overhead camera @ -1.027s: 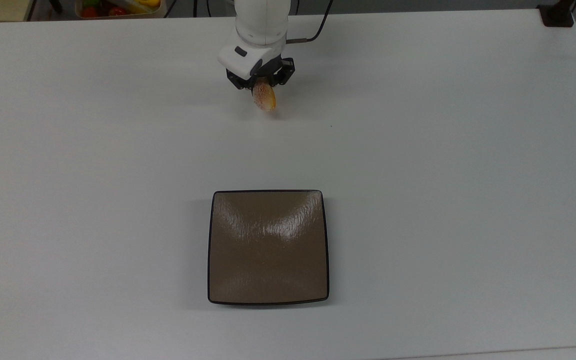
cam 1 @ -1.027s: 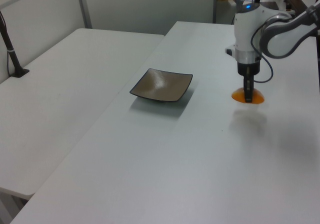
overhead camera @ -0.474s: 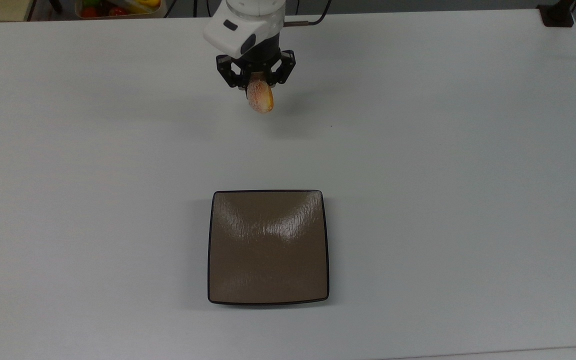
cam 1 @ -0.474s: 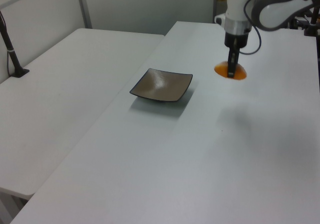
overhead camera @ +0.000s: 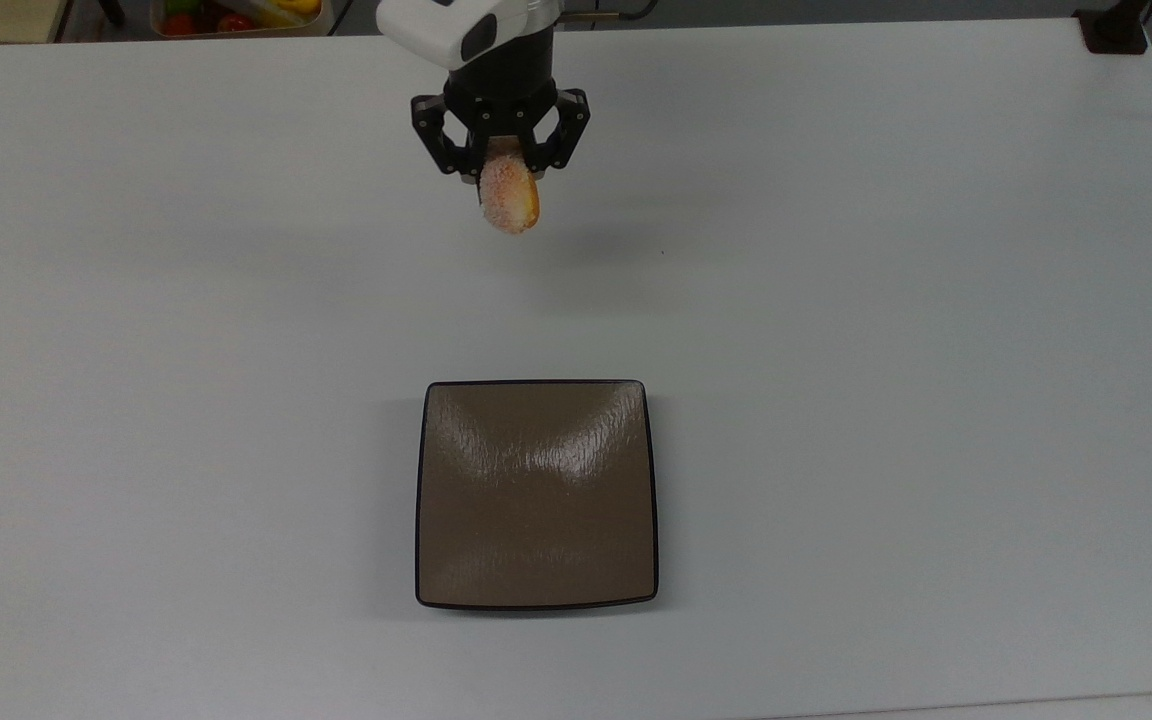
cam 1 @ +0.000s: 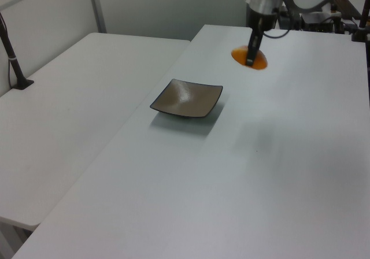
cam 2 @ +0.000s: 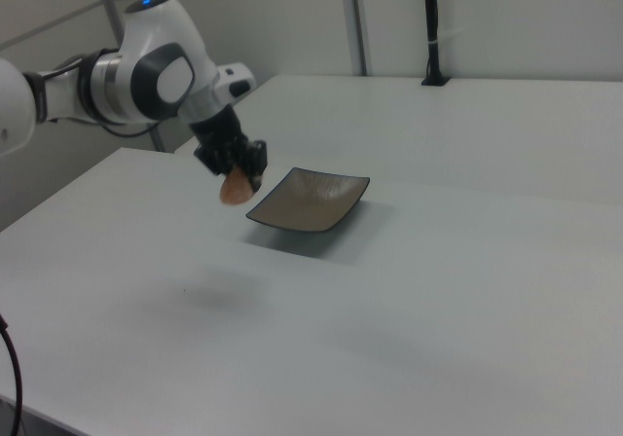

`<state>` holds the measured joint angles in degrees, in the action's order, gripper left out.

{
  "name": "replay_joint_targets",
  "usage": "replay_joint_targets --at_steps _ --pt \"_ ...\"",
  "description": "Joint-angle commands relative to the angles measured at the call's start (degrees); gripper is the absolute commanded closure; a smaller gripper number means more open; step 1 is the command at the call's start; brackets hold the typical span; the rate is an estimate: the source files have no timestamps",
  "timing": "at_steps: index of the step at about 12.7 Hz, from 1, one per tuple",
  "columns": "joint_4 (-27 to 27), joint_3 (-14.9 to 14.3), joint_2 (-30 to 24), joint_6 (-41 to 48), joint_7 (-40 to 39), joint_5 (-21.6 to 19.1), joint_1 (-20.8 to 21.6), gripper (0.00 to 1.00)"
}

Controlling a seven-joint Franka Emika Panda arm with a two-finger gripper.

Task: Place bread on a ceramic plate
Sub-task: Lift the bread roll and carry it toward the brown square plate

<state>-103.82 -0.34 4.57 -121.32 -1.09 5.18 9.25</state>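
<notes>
My gripper is going to let go of the bread near the middle of the ceramic plate (cam 1: pixel 185 93), a little toward the plate's far rim.
My gripper (overhead camera: pixel 502 170) (cam 1: pixel 252 54) (cam 2: pixel 238 175) is shut on the bread (overhead camera: pixel 508 200) (cam 1: pixel 249 58) (cam 2: pixel 233 189), a small orange-pink speckled roll that hangs below the fingers, well above the table. The ceramic plate (overhead camera: pixel 536 494) (cam 1: pixel 187 98) (cam 2: pixel 310 200), square, glossy and brown with a thin dark rim, lies bare on the white table. In the top view the bread is far above the plate's upper edge, near the table's far side. In the left view it hangs to the right of and beyond the plate.
A tray of colourful items (overhead camera: pixel 236 15) sits past the table's far edge at the top view's upper left. A black post base (overhead camera: pixel 1114 30) stands at the top view's upper right corner. A second white table (cam 1: pixel 63 97) adjoins on the left view's left.
The gripper has risen with the bread held in it, lifting it well off the table. The plate has not moved.
</notes>
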Motion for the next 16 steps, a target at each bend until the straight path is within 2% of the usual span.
replay_joint_targets --at_steps 1,5,7,9,13,16 --pt "11.4 -2.1 7.6 1.2 3.7 4.8 1.7 0.70" --pt "19.3 -2.2 14.8 0.4 15.0 13.7 2.0 0.70" --pt "19.9 -2.2 16.3 -2.6 20.3 18.1 2.8 0.70" --pt "19.9 -2.7 18.7 -6.4 30.8 25.9 4.1 0.70" --pt "20.0 -3.0 23.6 -11.2 44.8 36.7 5.7 0.69" --pt "20.0 -3.3 26.4 -14.6 51.4 41.9 6.3 0.68"
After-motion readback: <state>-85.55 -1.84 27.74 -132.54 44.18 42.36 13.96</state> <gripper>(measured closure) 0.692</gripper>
